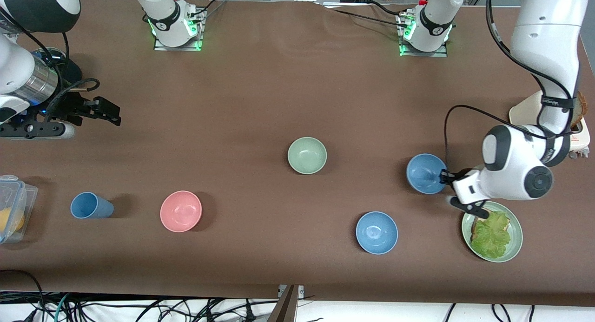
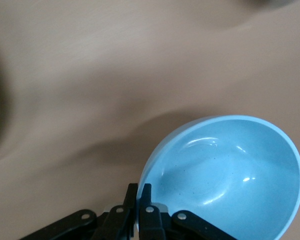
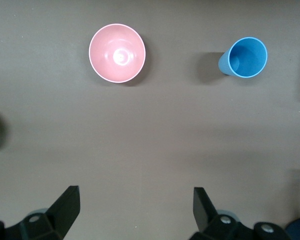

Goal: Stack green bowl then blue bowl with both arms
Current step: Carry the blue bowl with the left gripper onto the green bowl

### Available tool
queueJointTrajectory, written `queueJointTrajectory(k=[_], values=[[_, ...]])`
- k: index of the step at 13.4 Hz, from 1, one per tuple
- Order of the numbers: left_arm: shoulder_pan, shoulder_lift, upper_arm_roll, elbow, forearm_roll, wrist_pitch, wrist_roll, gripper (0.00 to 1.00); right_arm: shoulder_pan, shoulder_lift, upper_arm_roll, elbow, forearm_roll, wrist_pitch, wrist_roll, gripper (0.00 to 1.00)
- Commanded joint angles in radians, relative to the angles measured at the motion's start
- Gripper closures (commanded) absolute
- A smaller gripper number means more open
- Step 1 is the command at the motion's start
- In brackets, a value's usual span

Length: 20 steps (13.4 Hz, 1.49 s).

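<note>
The robot's left gripper should release the blue bowl inside the green bowl (image 1: pixel 307 155) near the middle of the table.
The green bowl (image 1: pixel 307 155) stands upright and alone near the middle of the table. The blue bowl (image 1: pixel 425 173), a duller mid blue, is toward the left arm's end. My left gripper (image 1: pixel 445 177) is shut on its rim, one finger inside and one outside. In the left wrist view the bowl (image 2: pixel 225 175) fills the corner by my left gripper (image 2: pixel 139 195). The bowl is lifted off the table. My right gripper (image 1: pixel 104 112) is open and empty over bare table at the right arm's end; it also shows in its own view (image 3: pixel 136 192).
A brighter sky-blue bowl (image 1: pixel 376 232) and a green plate (image 1: pixel 517 240) with lettuce lie nearer the front camera than the blue bowl. A pink bowl (image 1: pixel 181 211), a blue cup (image 1: pixel 90 205) and a clear plastic box (image 1: pixel 14 210) sit toward the right arm's end.
</note>
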State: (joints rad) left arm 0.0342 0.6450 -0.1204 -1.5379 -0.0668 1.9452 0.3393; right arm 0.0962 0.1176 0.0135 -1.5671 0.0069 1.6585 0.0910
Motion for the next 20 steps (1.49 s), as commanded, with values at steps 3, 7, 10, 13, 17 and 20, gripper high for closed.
queueJointTrajectory(k=[3,7,10,13,17,20], values=[[-0.167,-0.041,-0.007,0.116,-0.147,-0.153,-0.201,1.00,0.000,-0.006,0.010,0.016,-0.008,-0.023,-0.016,0.00],[-0.423,-0.009,-0.002,0.117,-0.196,-0.144,-0.299,1.00,0.005,-0.004,0.010,0.016,-0.008,-0.025,-0.016,0.00],[-0.482,0.036,-0.002,0.116,-0.202,0.025,-0.373,1.00,0.005,-0.004,0.008,0.015,-0.008,-0.025,-0.017,0.00],[-0.500,0.082,-0.004,0.116,-0.194,0.165,-0.361,1.00,0.005,-0.004,0.010,0.015,-0.008,-0.023,-0.016,0.00],[-0.537,0.100,-0.002,0.101,-0.189,0.182,-0.362,0.99,0.005,-0.004,0.010,0.015,-0.008,-0.023,-0.014,0.00],[-0.498,0.087,0.005,0.116,-0.186,0.182,-0.330,0.00,0.005,-0.004,0.010,0.015,-0.008,-0.023,-0.011,0.00]])
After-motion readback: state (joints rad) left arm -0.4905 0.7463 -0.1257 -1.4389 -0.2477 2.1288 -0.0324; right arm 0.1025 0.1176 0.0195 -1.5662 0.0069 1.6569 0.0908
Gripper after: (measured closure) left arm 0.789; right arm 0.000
